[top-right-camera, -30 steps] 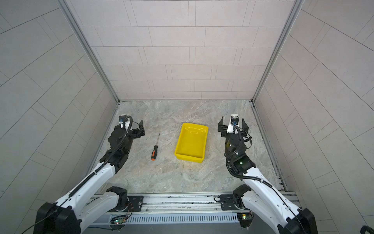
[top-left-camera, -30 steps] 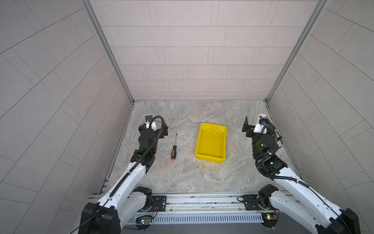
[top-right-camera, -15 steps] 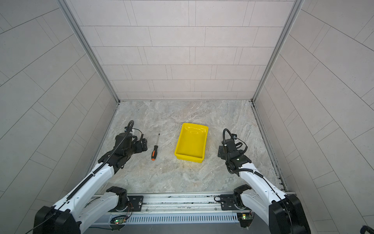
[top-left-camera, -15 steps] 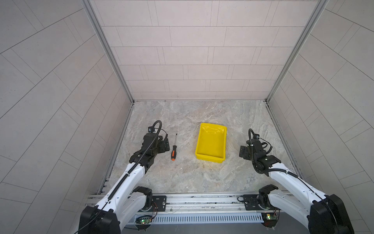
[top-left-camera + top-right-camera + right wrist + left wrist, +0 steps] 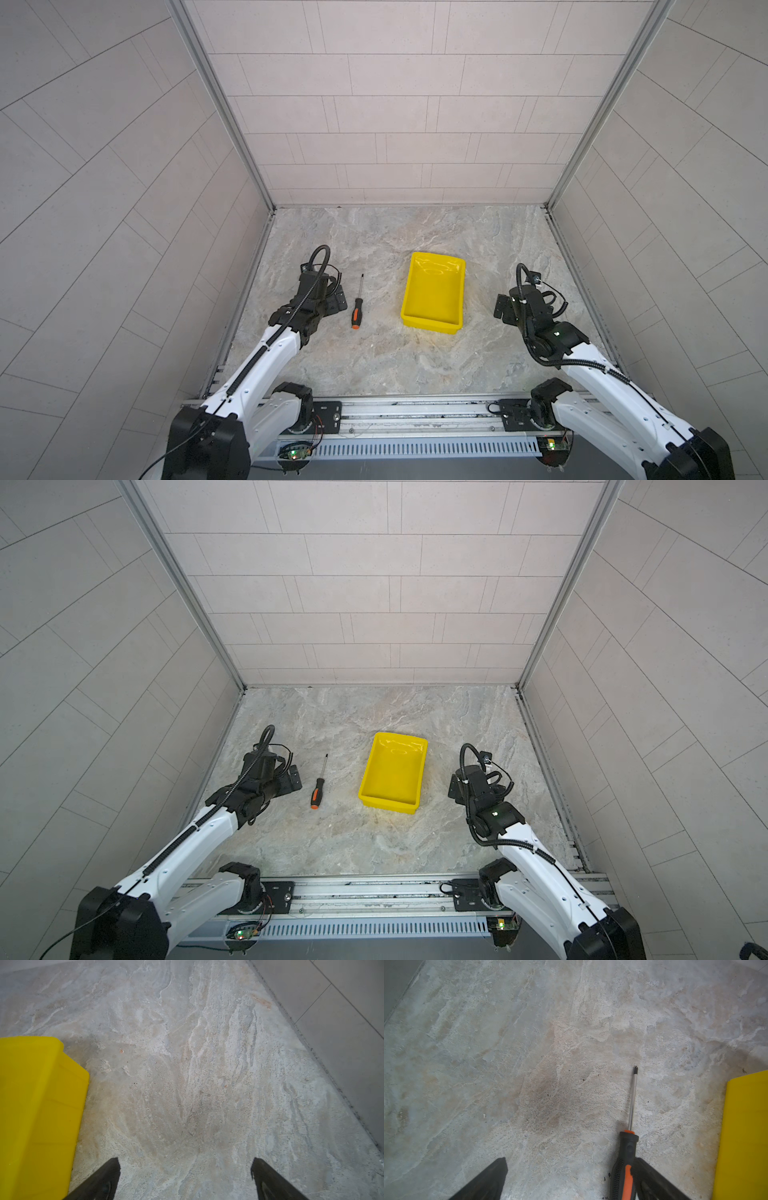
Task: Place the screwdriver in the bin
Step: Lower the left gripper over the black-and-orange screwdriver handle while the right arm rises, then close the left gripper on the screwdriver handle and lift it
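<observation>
My left gripper should next move to the middle of the screwdriver's black handle [image 5: 357, 314] [image 5: 625, 1184], at its orange stripe, and close on it there.
The screwdriver [image 5: 357, 311] [image 5: 318, 789], black handle with orange accents, lies flat on the stone table to the left of the yellow bin [image 5: 432, 329] [image 5: 388, 806]. Its tip points to the back. My left gripper [image 5: 337, 301] [image 5: 291, 781] hangs well above the table, just left of the handle, open. In the left wrist view the left gripper [image 5: 570, 1160] stands wide, and the screwdriver [image 5: 626, 1157] handle lies on the table well below the fingers, partly behind the right one. The bin [image 5: 745, 1136] wall shows beyond. My right gripper [image 5: 503, 308] [image 5: 455, 789] [image 5: 185, 1160] is open and empty, beside the bin [image 5: 41, 1105].
Tiled walls close the table on the left, back and right; the right wall's foot [image 5: 332, 1064] runs near my right gripper. A metal rail [image 5: 415, 409] with both arm bases lines the front edge.
Both grippers have tilted from pointing forward to pointing down, still well above the table. The left gripper has dropped to the left of the screwdriver handle, but is still higher than it. Screwdriver and bin have not moved.
</observation>
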